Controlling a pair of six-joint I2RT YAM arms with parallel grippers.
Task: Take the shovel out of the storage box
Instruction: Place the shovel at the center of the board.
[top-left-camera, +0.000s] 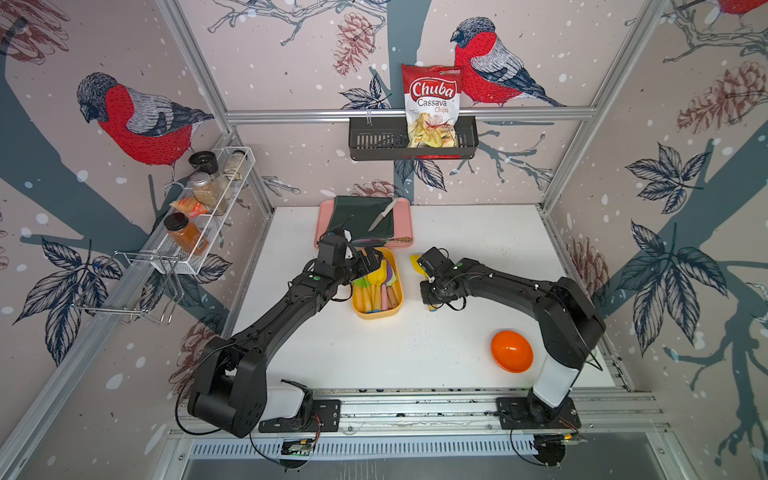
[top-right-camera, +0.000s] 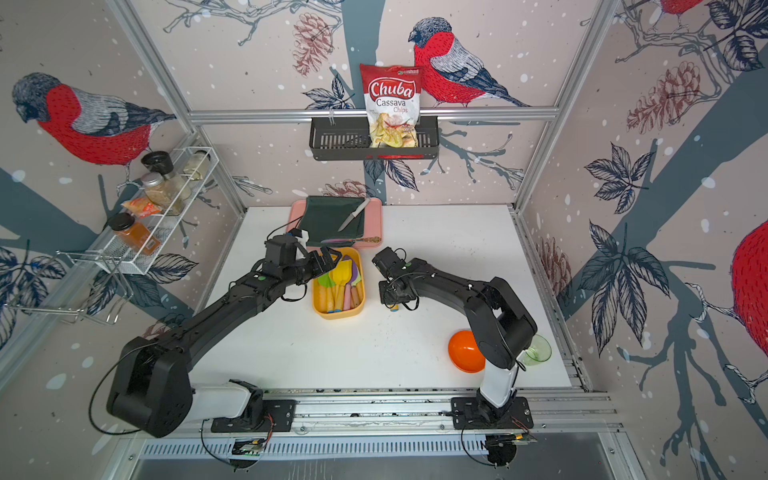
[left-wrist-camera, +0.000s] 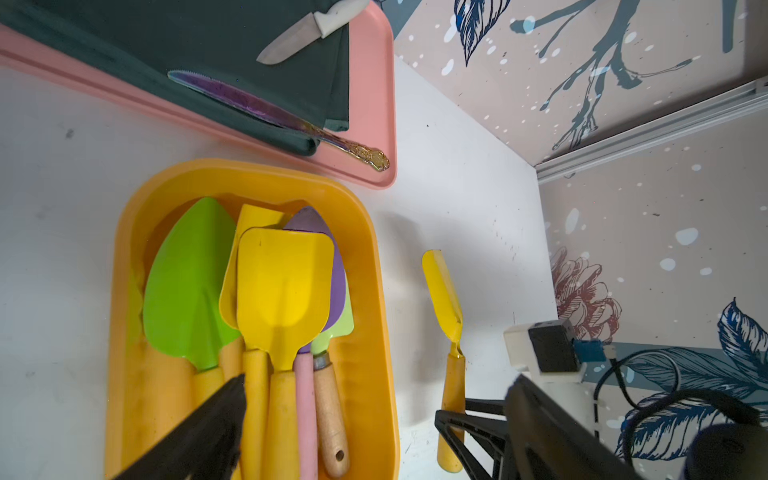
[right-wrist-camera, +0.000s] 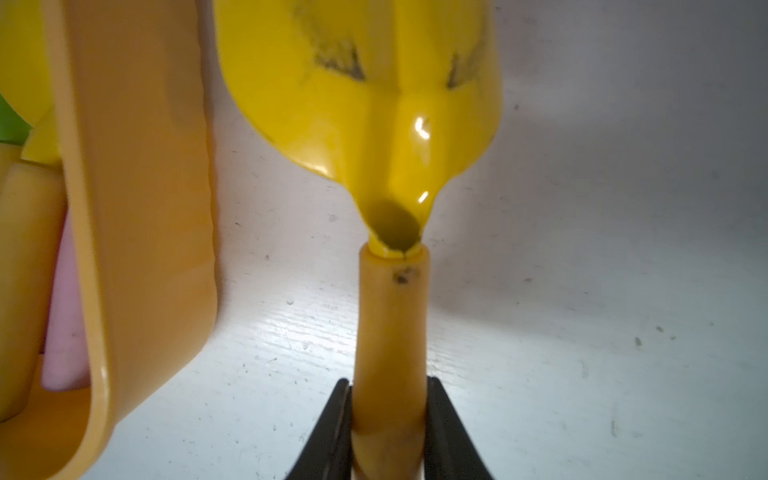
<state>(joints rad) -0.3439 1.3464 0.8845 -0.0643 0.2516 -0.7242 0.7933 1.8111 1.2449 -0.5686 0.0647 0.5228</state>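
Observation:
I will use my right gripper to set the yellow shovel down on the white table (top-left-camera: 415, 287) (right-wrist-camera: 380, 172) close beside the storage box.
The yellow-orange storage box (top-left-camera: 376, 316) (top-right-camera: 338, 316) (left-wrist-camera: 249, 170) lies mid-table with several toy shovels in it, among them a yellow one (left-wrist-camera: 282, 286) on top and a green one (left-wrist-camera: 187, 282). My left gripper (top-left-camera: 372, 259) (left-wrist-camera: 378, 378) hovers open over the box's far end, its fingers wide apart and holding nothing. Another yellow shovel (top-left-camera: 417, 262) (left-wrist-camera: 442, 291) (right-wrist-camera: 365, 104) is outside the box, just to its right and low over the table. My right gripper (top-left-camera: 430, 291) (right-wrist-camera: 388, 386) is shut on that shovel's handle.
A pink tray (top-left-camera: 405, 232) with a dark cloth and two knives lies right behind the box. An orange bowl (top-left-camera: 511, 351) and a green glass (top-right-camera: 540, 349) stand near the right arm's base. A chips bag (top-left-camera: 432, 104) sits in a wall basket; a spice rack (top-left-camera: 208, 208) hangs left.

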